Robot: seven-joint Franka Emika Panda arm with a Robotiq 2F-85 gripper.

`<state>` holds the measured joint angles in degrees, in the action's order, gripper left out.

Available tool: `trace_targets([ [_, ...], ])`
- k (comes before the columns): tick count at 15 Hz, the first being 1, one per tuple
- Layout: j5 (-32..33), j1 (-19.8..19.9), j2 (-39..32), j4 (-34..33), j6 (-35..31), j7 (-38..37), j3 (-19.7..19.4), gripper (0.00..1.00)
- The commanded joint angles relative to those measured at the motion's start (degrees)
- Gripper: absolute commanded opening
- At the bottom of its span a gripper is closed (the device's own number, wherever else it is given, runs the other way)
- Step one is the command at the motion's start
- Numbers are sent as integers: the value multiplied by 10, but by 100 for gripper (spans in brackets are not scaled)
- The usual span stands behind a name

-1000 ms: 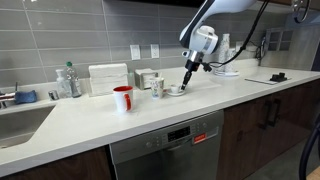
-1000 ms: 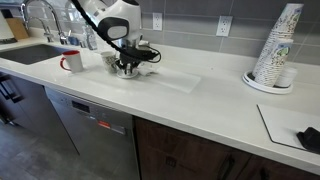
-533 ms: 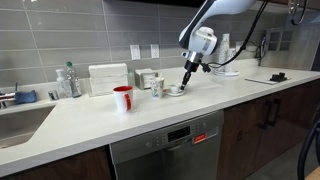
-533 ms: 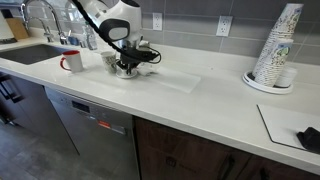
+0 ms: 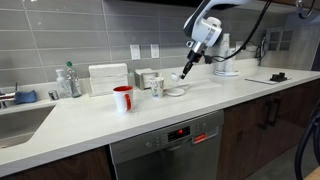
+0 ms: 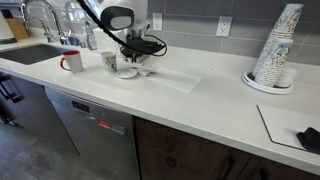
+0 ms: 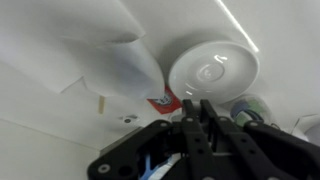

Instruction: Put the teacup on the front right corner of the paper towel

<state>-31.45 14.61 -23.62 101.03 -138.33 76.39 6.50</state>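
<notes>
Next, I let go of the teacup with my gripper on the paper towel's front corner point(image 5: 211, 81) nearest the stack of paper cups.
My gripper point(image 5: 186, 66) hangs above the round white saucer point(image 5: 175, 91) and is shut on the wall of the small white teacup point(image 5: 181, 75), which is lifted clear of the saucer. In the wrist view the fingers point(image 7: 200, 110) are pressed together. The saucer point(image 7: 212, 68) lies empty below, and the teacup point(image 7: 125, 60) is a blurred white shape beside the fingers with a red tag near it. The paper towel point(image 6: 182, 80) lies flat on the white counter, just beside the saucer point(image 6: 127, 72) and the gripper point(image 6: 141, 60).
A red mug point(image 6: 72, 61) and a taller patterned cup point(image 6: 109, 61) stand beside the saucer. A boxy white container point(image 5: 108, 78) and a bottle point(image 5: 70, 80) are at the wall. A sink point(image 5: 15, 122) is at one end, a stack of paper cups point(image 6: 277, 48) at the other.
My gripper has risen from the saucer and taken the teacup up with it. The saucer is now bare.
</notes>
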Motion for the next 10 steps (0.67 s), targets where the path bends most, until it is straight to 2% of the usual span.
trace_targets([
  [1, -50, 31, 4, -27, 6, -10, -12, 3],
  [7, -36, 52, -39, -85, -18, -140, -77, 3],
  [10, -7, 49, -70, -108, -77, -206, -99, 3],
])
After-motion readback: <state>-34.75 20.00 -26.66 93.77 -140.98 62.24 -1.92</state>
